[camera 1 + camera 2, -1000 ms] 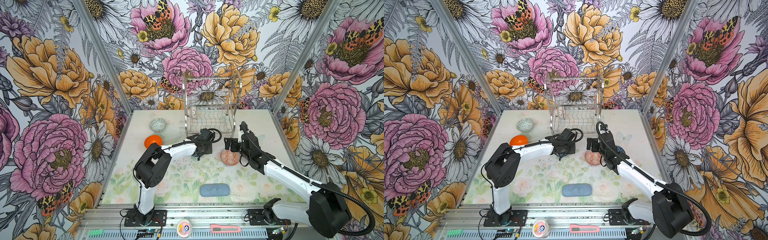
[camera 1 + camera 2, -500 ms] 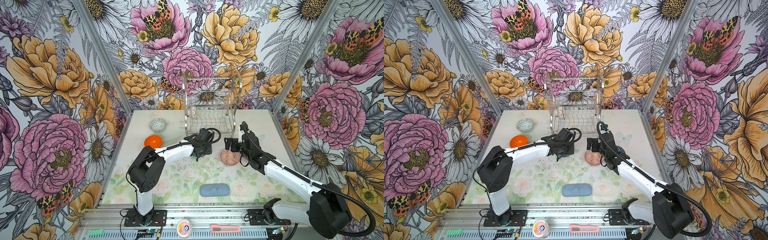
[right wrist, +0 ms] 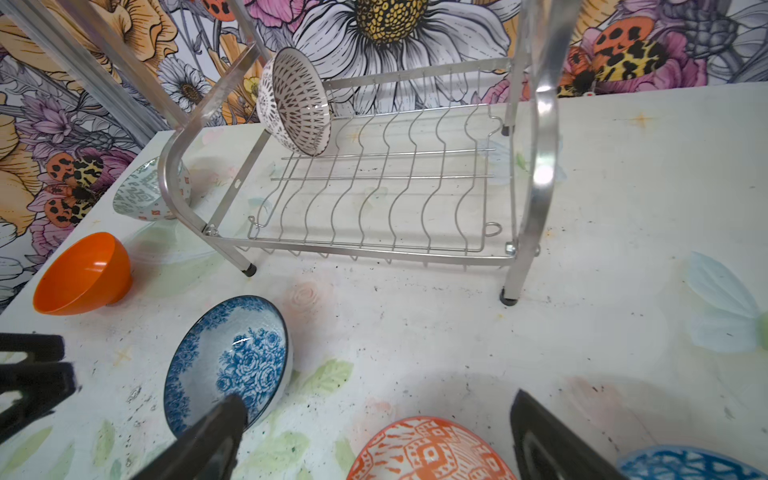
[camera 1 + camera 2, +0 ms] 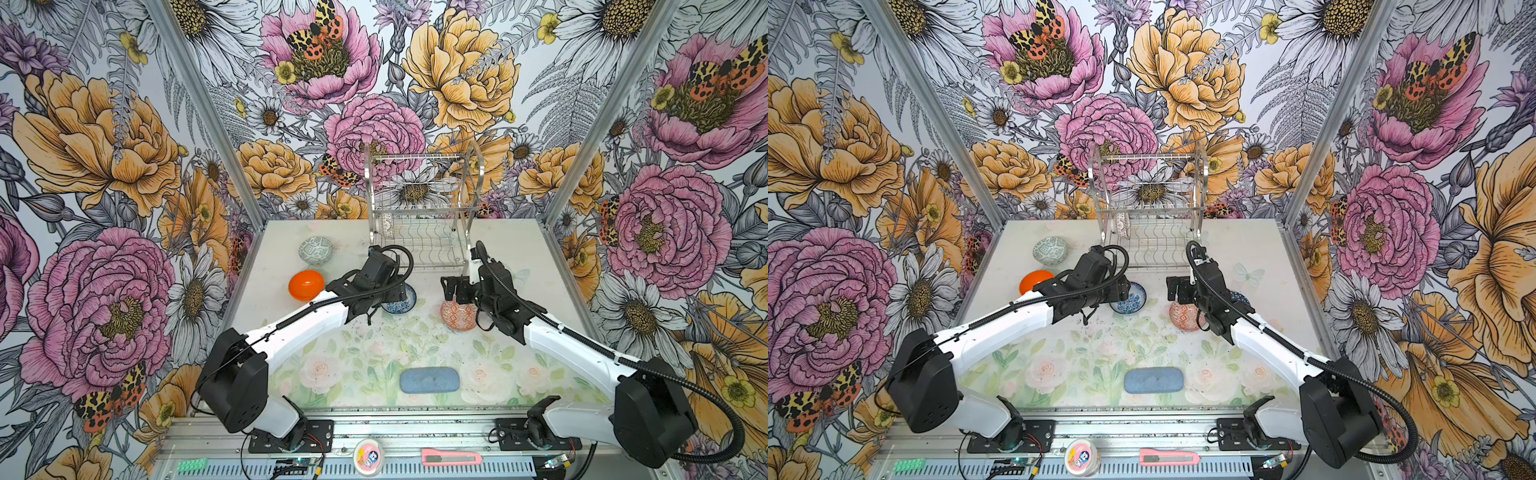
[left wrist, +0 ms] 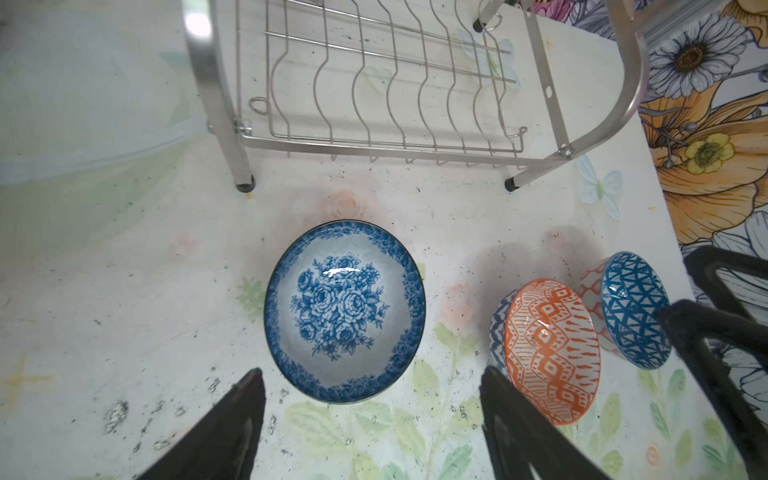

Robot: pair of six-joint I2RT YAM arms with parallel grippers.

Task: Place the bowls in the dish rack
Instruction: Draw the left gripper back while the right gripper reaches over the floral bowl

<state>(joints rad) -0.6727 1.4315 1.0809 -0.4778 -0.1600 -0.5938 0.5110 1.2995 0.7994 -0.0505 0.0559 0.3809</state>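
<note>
Next, my right gripper goes to the blue floral bowl and closes on the near side of that bowl's rim (image 4: 395, 313) (image 3: 177, 433), facing away from the dish rack.
The dish rack (image 4: 471, 195) stands at the back, with the black-and-white lattice bowl (image 3: 295, 99) on edge in its lower tier. The blue floral bowl (image 5: 345, 311) sits upright on the table just ahead of my open, empty left gripper (image 5: 371, 374). My right gripper (image 3: 376, 399) hangs open and empty above the upright orange-white bowl (image 3: 432, 451). The dark-blue triangle bowl (image 5: 631, 309) stands beside that one. At the left are the plain orange bowl (image 4: 306, 285), upright, and the grey-green bowl (image 4: 316, 250).
A blue-grey oblong pad (image 4: 429, 379) lies near the table's front edge. A pink tub (image 4: 369, 456) and a pink cutter (image 4: 451, 458) rest on the front rail. Flowered walls close in the left, back and right sides.
My left gripper's jaws have opened, and the blue floral bowl now shows on the table by them. The left arm's elbow has swung left. The right arm has shifted slightly left.
</note>
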